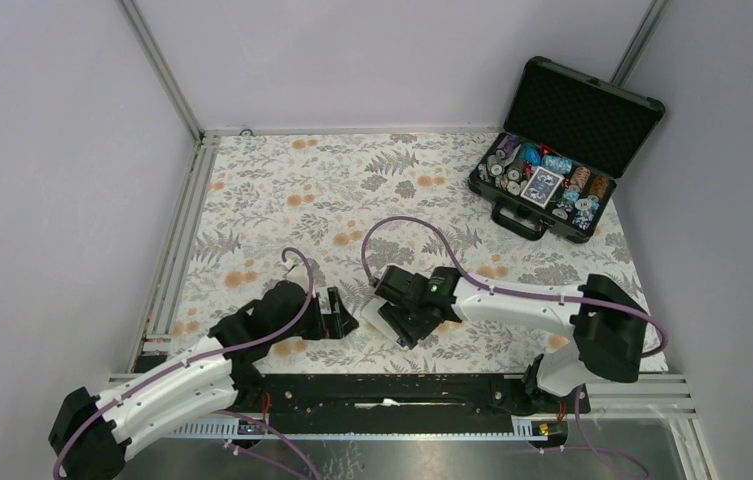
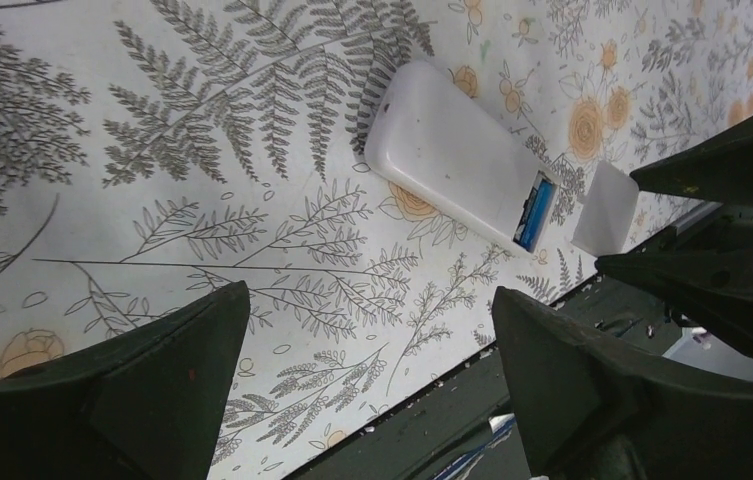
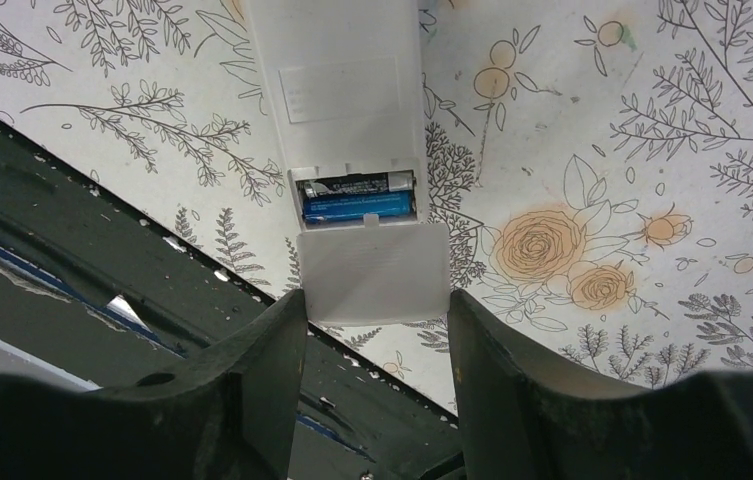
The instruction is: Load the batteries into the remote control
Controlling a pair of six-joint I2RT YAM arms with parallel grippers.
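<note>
Next, my right gripper lets go of the white compartment cover over the batteries that sit in the remote's open compartment (image 1: 404, 334) (image 3: 358, 204).
The white remote control (image 2: 452, 150) lies back-up on the floral table, its end compartment open. A blue battery (image 3: 357, 205) sits inside, with a darker cell above it; the battery (image 2: 535, 212) also shows in the left wrist view. The white compartment cover (image 3: 374, 265) is held up just off the remote's (image 3: 337, 90) open end, and my right gripper (image 3: 374, 300) is shut on its two side edges. From above, the right gripper (image 1: 407, 325) hides most of the remote (image 1: 377, 322). My left gripper (image 2: 370, 295) stands open and holds nothing, just left of the remote.
The black base rail (image 3: 52, 220) runs along the table's near edge, right in front of both grippers. An open black case (image 1: 552, 170) of poker chips and cards sits at the far right corner. Metal frame posts line the left and back edges.
</note>
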